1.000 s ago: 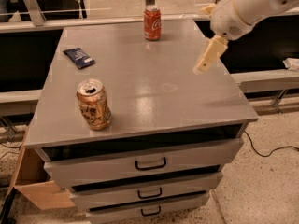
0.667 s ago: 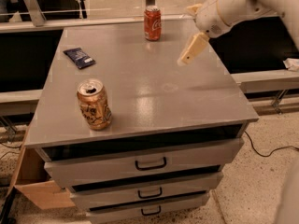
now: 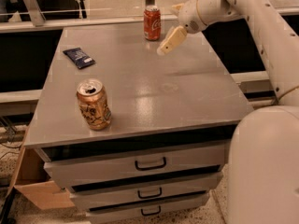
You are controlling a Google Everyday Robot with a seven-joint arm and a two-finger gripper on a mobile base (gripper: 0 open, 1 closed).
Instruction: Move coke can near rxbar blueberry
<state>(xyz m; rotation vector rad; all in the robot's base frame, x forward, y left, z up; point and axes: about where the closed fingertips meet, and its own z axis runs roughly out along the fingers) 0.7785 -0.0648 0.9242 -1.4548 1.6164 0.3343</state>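
Note:
I should next close my gripper around the middle of the coke can (image 3: pixel 152 24), because the coke can must go near the rxbar blueberry.
The coke can (image 3: pixel 152 23), red-orange with a silver top, stands upright at the far edge of the grey cabinet top (image 3: pixel 187 92), near its middle. The rxbar blueberry (image 3: pixel 79 57), a flat dark navy wrapper, lies at the far left of the top. My gripper (image 3: pixel 167 28) hangs just right of the coke can, a little above the surface. It is open and empty, with one cream finger (image 3: pixel 171 40) pointing down-left and not touching the can.
A wider gold-brown can (image 3: pixel 94 104) stands upright near the front left. The top belongs to a drawer cabinet (image 3: pixel 149 163). A cardboard box (image 3: pixel 35 190) sits on the floor at its left. My white arm (image 3: pixel 261 27) and base (image 3: pixel 266 167) fill the right side.
My gripper has moved left and toward the far edge, from over the right side of the top to just beside the coke can. The cans and the wrapper have not moved.

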